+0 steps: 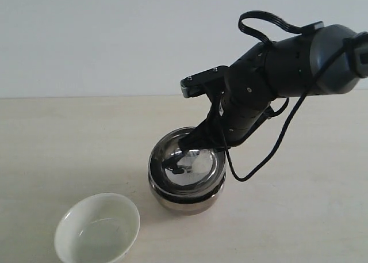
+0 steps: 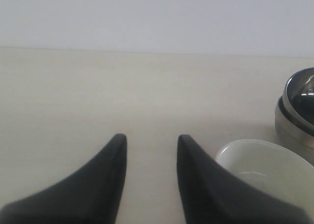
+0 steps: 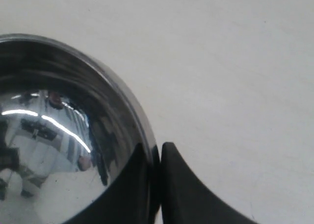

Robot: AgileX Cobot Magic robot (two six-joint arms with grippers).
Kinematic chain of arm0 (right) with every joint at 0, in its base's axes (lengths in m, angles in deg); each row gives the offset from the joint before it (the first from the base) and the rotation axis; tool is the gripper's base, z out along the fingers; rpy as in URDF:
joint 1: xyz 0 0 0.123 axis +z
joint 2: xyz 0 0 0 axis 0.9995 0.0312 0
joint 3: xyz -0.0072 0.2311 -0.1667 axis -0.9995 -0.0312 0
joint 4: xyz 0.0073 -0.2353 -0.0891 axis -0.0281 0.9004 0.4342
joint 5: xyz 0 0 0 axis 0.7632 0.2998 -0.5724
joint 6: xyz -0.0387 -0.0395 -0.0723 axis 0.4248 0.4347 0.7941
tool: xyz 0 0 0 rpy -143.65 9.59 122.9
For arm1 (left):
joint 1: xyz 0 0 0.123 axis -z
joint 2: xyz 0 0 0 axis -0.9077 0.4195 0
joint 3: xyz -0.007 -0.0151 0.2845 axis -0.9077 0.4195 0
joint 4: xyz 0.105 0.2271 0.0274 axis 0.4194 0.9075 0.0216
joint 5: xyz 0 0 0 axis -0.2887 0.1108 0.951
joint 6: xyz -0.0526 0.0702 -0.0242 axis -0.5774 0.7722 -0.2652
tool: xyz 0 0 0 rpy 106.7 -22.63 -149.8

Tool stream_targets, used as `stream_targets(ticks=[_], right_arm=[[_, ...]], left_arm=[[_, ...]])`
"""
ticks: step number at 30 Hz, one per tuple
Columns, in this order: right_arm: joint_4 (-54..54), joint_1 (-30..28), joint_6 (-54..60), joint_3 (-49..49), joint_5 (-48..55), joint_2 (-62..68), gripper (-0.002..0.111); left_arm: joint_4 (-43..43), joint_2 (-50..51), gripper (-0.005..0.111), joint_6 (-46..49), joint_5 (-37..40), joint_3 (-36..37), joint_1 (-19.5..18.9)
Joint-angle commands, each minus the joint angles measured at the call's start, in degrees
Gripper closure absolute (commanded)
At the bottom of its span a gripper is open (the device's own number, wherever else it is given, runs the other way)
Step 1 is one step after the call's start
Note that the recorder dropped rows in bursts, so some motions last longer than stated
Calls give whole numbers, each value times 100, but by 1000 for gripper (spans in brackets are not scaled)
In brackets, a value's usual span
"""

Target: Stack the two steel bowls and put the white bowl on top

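The upper steel bowl sits slanted in the lower steel bowl with its far rim high, so next I open my right gripper, regrip the upper bowl's rim (image 3: 140, 121) and settle it level.
One steel bowl (image 1: 201, 166) sits nested in the other steel bowl (image 1: 184, 201) at the middle of the table. My right gripper (image 1: 192, 141) reaches down onto the upper bowl's far rim. In the right wrist view the gripper (image 3: 156, 148) is shut on that rim, one finger inside the mirror-like bowl (image 3: 59, 136) and one outside. The white bowl (image 1: 98, 228) stands upright and empty at the front left. My left gripper (image 2: 149, 138) is open over bare table, with the white bowl (image 2: 267, 170) just beside one finger and the steel stack (image 2: 299, 111) farther off.
The pale wooden table (image 1: 299, 217) carries only the three bowls. A plain white wall stands behind it. The right arm and its black cable (image 1: 270, 153) hang over the table's right half.
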Motion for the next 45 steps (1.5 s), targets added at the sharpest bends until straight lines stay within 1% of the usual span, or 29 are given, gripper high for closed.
stream_targets(ticks=[1, 18, 20, 22, 24, 26, 27, 28, 45], right_arm=[[54, -30, -121, 10, -89, 10, 108], [54, -30, -159, 10, -136, 106, 108], [54, -30, -159, 10, -136, 106, 107], [54, -30, -159, 10, -136, 106, 100], [54, -30, -159, 10, -136, 106, 88], [54, -30, -159, 10, -136, 106, 74], [54, -30, -159, 10, -153, 106, 69], [54, -30, -159, 10, -165, 106, 66], [223, -20, -135, 131, -307, -292, 67]], left_arm=[[-7, -19, 74, 38, 4, 23, -16], [-7, -19, 74, 38, 4, 23, -16], [-7, -19, 74, 38, 4, 23, -16], [-7, -19, 74, 38, 4, 23, -16], [-7, -19, 74, 38, 4, 23, -16], [-7, -19, 74, 38, 4, 23, -16], [-7, -19, 74, 38, 4, 23, -16], [-7, -19, 74, 38, 4, 23, -16], [-7, -19, 74, 38, 4, 23, -16]])
